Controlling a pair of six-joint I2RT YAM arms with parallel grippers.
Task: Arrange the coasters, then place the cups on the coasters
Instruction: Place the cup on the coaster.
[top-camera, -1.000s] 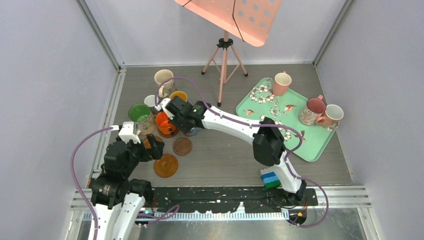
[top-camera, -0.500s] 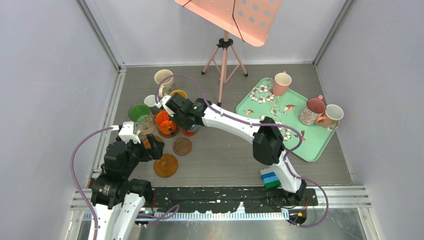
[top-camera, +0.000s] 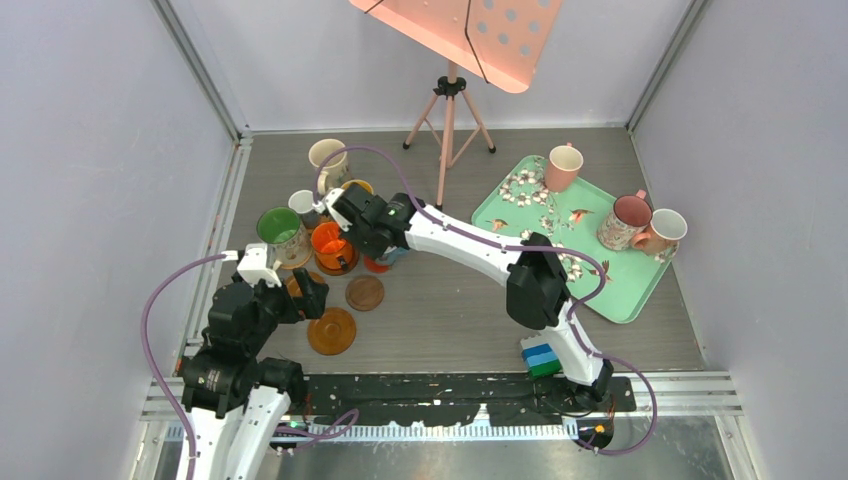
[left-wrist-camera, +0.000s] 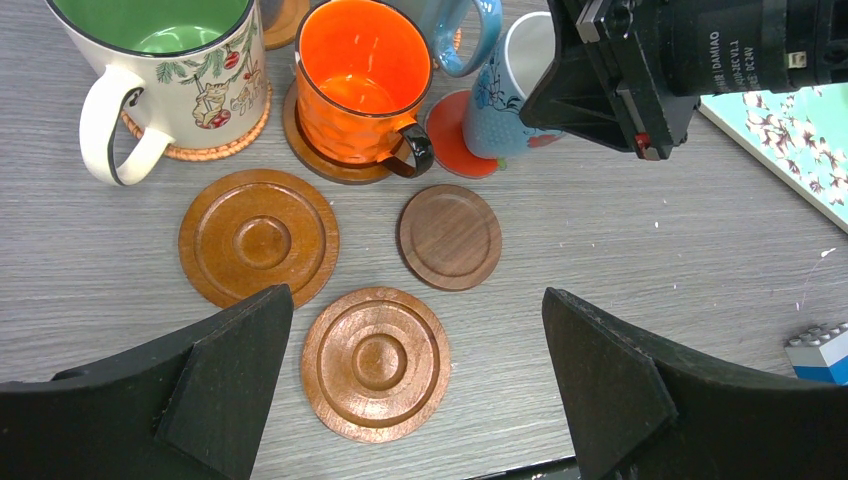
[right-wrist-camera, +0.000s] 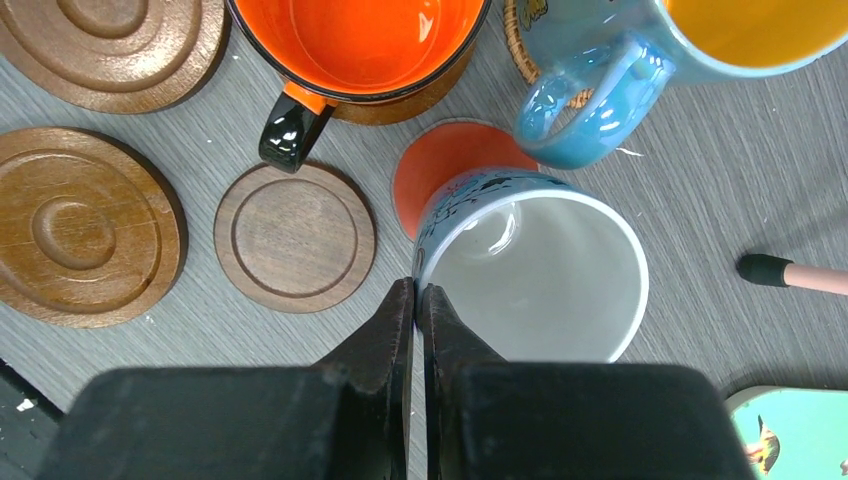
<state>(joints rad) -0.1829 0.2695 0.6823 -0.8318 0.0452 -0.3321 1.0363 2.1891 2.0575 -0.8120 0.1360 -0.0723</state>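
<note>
I need to use my right gripper to set the blue patterned cup down on the red coaster (top-camera: 379, 263) (right-wrist-camera: 458, 172), beside the orange cup.
My right gripper (right-wrist-camera: 415, 300) is shut on the rim of a blue patterned cup (right-wrist-camera: 530, 270) with a white inside. The cup's base is at the red coaster (right-wrist-camera: 440, 165); in the left wrist view this cup (left-wrist-camera: 510, 90) leans over the red coaster (left-wrist-camera: 455, 135). My left gripper (left-wrist-camera: 415, 300) hangs open and holds nothing. Below it lie three bare coasters: an orange-brown one (left-wrist-camera: 258, 236), a dark brown one (left-wrist-camera: 450, 236) and a grooved one (left-wrist-camera: 375, 363). An orange cup (left-wrist-camera: 360, 80) and a green-lined cup (left-wrist-camera: 160, 60) each stand on a coaster.
A blue cup with a yellow inside (right-wrist-camera: 640, 60) stands beside the held cup. A cream cup (top-camera: 328, 160) and a small white cup (top-camera: 300, 202) stand farther back. Three pinkish cups stand on the mint tray (top-camera: 620, 295) at the right. A tripod stand (top-camera: 447, 130) rises behind.
My right gripper has drifted slightly toward the far side with the blue patterned cup still in it. The left arm has not moved.
</note>
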